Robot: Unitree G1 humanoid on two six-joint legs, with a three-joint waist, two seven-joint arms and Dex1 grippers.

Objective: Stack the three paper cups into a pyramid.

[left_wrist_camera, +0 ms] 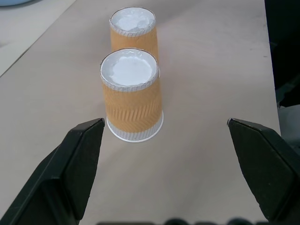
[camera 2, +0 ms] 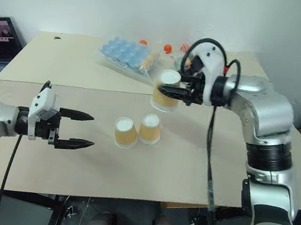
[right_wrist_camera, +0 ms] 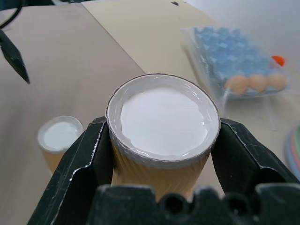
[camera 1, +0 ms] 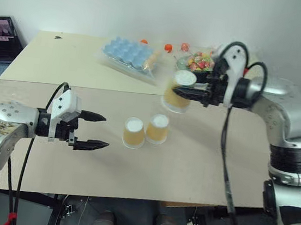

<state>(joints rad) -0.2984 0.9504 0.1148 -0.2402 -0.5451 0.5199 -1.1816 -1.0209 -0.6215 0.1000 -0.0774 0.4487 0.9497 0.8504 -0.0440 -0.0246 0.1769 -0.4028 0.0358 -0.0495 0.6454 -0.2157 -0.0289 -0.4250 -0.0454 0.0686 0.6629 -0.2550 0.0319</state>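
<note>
Next, my right gripper lets go of the third paper cup on top of both standing cups (camera 1: 147,125), so that it straddles the spot where they touch.
Two paper cups (camera 1: 134,132) (camera 1: 158,129) stand upside down, side by side and touching, in the middle of the near table (camera 1: 187,172). In the left wrist view they line up, one cup (left_wrist_camera: 132,101) in front of the other (left_wrist_camera: 133,30). My left gripper (camera 1: 96,132) hovers open to their left, pointing at them, nothing between its fingers (left_wrist_camera: 79,159). The third paper cup (camera 1: 178,91), also base-up, hangs in the air behind and to the right of the pair. My right gripper (right_wrist_camera: 162,126) is shut on its sides (right_wrist_camera: 159,173).
A blue egg tray (camera 1: 127,52) in clear wrap lies on the far table. A bowl of coloured candies (camera 1: 198,61) sits to its right, just behind the raised cup. A dark screen (camera 1: 0,36) stands at the far left.
</note>
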